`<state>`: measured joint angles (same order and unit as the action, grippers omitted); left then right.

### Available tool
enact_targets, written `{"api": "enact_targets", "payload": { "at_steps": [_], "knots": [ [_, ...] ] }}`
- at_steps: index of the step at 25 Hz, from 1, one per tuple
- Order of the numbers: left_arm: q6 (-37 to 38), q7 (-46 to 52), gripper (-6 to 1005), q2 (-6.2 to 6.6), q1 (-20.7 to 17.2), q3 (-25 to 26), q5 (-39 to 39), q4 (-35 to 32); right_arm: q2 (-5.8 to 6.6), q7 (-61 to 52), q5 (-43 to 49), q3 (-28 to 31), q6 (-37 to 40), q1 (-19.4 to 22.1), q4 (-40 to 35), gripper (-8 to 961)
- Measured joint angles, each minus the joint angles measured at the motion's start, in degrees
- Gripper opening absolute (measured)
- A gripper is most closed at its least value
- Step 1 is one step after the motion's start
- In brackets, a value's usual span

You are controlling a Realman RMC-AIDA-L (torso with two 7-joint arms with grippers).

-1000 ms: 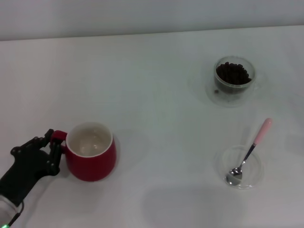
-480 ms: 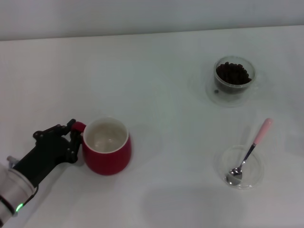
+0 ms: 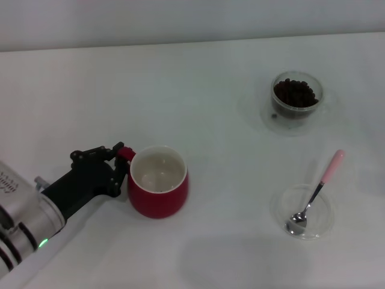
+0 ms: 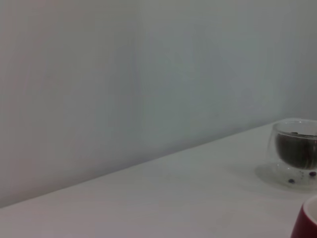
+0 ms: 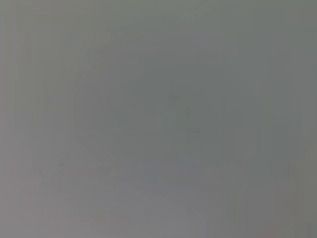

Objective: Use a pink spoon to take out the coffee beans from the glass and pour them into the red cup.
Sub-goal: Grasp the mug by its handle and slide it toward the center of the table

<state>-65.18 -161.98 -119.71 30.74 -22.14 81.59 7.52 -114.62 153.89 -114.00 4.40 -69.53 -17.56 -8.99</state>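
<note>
Next, the left gripper releases the red cup on the bare white table [image 3: 203,215], short of the clear dish.
The red cup [image 3: 157,188] stands on the white table left of centre, its cream inside showing. My left gripper [image 3: 122,161] is shut on the cup's red handle from the left. A sliver of the cup's rim [image 4: 306,223] shows in the left wrist view. The glass [image 3: 296,97] with dark coffee beans [image 3: 293,93] stands at the far right; it also shows in the left wrist view [image 4: 296,148]. The pink spoon [image 3: 315,192] lies with its bowl in a shallow clear dish [image 3: 325,224] at the near right, handle pointing away. My right gripper is out of view.
Two stray beans [image 3: 274,115] show within the glass's clear foot. The right wrist view shows only flat grey. A pale wall [image 4: 138,74] rises behind the table's far edge.
My left gripper has slid the red cup to the right and slightly away from me across the table, holding its handle throughout. The glass, the spoon and the dish have not moved.
</note>
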Motion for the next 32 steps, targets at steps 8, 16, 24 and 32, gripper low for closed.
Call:
{"api": "enact_targets", "payload": {
  "at_steps": [8, 16, 24, 32],
  "knots": [
    [1.55, 0.0, 127, -0.09, 2.76, 0.0, -2.38, 0.13, -0.07, 0.0, 0.0, 0.0, 0.0, -0.11, 0.52, 853],
    [4.97, 0.02, 125, -0.12, 6.38, 0.11, -3.25, 0.97, -0.07, 0.0, 0.0, 0.0, 0.12, -0.02, 0.64, 854],
    [9.03, 0.07, 123, -0.26, 9.67, 0.29, -6.38, 3.2, -0.07, 0.0, 0.0, 0.0, 0.06, 0.13, 0.94, 854],
    [8.87, 0.09, 126, -0.26, 10.01, 0.36, -7.66, 3.61, -0.07, 0.0, 0.08, 0.0, 0.02, 0.26, 1.41, 853]
  ]
}}
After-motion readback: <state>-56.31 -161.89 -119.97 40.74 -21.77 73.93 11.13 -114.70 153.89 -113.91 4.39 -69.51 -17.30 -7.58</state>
